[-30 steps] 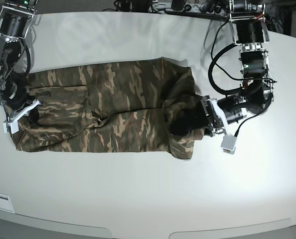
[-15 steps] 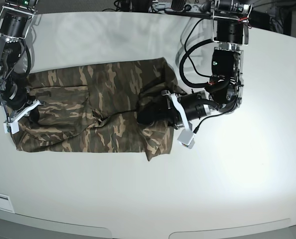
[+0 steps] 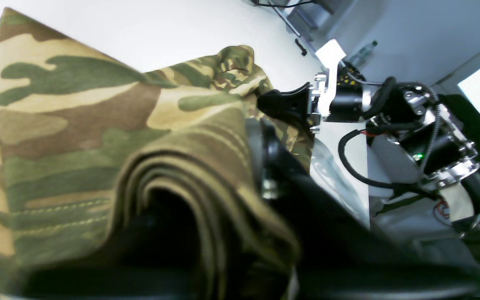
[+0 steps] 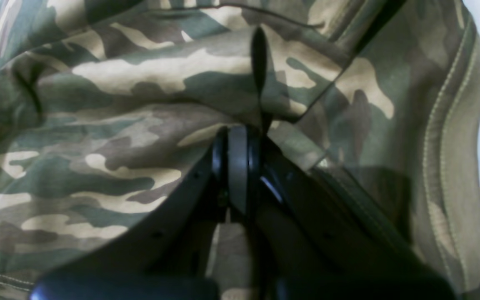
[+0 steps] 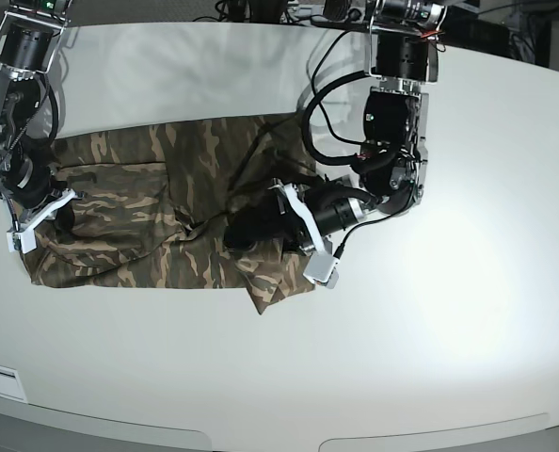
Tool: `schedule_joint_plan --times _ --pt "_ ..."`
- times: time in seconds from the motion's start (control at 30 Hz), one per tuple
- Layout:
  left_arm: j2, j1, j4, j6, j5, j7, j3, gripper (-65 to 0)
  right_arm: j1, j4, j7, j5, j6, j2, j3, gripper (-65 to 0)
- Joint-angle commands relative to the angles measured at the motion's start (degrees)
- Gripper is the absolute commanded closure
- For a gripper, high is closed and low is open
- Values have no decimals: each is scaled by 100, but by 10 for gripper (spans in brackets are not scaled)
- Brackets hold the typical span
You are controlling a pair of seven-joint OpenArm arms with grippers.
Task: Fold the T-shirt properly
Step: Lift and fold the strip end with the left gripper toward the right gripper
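A loose flap of the shirt's doubled-back end hangs past the shirt's front edge, so the robot's left gripper should lay it down and take the cloth (image 5: 230, 274) beside that edge.
The camouflage T-shirt (image 5: 138, 207) lies lengthwise across the white table. My left gripper (image 5: 235, 233) is shut on the shirt's right end and holds it doubled back over the middle, with a loose flap (image 5: 279, 282) hanging toward the front. In the left wrist view, bunched cloth (image 3: 77, 108) drapes over the dark fingers (image 3: 265, 166). My right gripper (image 5: 59, 213) is shut on the shirt's left end and rests low on the table. In the right wrist view its closed fingertips (image 4: 240, 141) pinch a fold of the cloth (image 4: 119, 125). The collar is not in view.
The white table (image 5: 430, 358) extends to the right and front of the shirt. Black cables (image 5: 322, 85) loop off the left arm above the shirt. The right arm (image 3: 390, 121) shows beyond the cloth in the left wrist view. Gear lines the back edge.
My left gripper has moved left across the table, dragging the shirt's right end over the body, so the shirt is now shorter. The right arm has not moved.
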Motion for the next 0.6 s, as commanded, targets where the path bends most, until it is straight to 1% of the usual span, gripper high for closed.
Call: schedule_joint_plan --times 0.0,0.03,0.07,0.1,0.23,0.33,0.4,0.43,0.47,0.5,0.53,0.57 --pt "92 -116 94 -69 -330 -66 4 -239 -37 -17 -579 -48 55 4 -46 0" --pt "107 -116 94 -69 -479 7 4 -299 -35 -17 -610 46 118 2 -46 0" --pt "120 -116 94 -69 -616 81 4 -342 -37 -17 -612 127 223 2 -46 0" --pt "120 -116 94 -69 -682 87 4 -364 -37 -17 -649 192 302 2 -46 0" --pt "118 -116 94 42 -326 -4 0 -369 -35 -17 -800 354 345 2 -46 0" --pt "118 -116 94 297 -435 98 4 -369 -33 -17 -839 356 345 2 -46 0" --pt "118 -118 94 295 -433 74 2 -367 -35 -17 -841 354 345 2 -46 0" --pt "118 -120 94 297 -433 35 0 -346 -35 -17 -841 354 345 2 -46 0" --pt "116 -133 94 295 -411 -4 -2 -297 -35 -17 -841 354 348 2 -46 0" --pt "118 -146 101 291 -345 -35 -7 -223 -35 -17 -841 356 348 2 -46 0" --pt "116 -168 120 293 -278 -22 -24 -128 -35 -17 -841 354 348 2 -46 0" --pt "116 -188 149 302 -214 57 -74 -11 -35 -17 -841 354 348 4 -46 0"
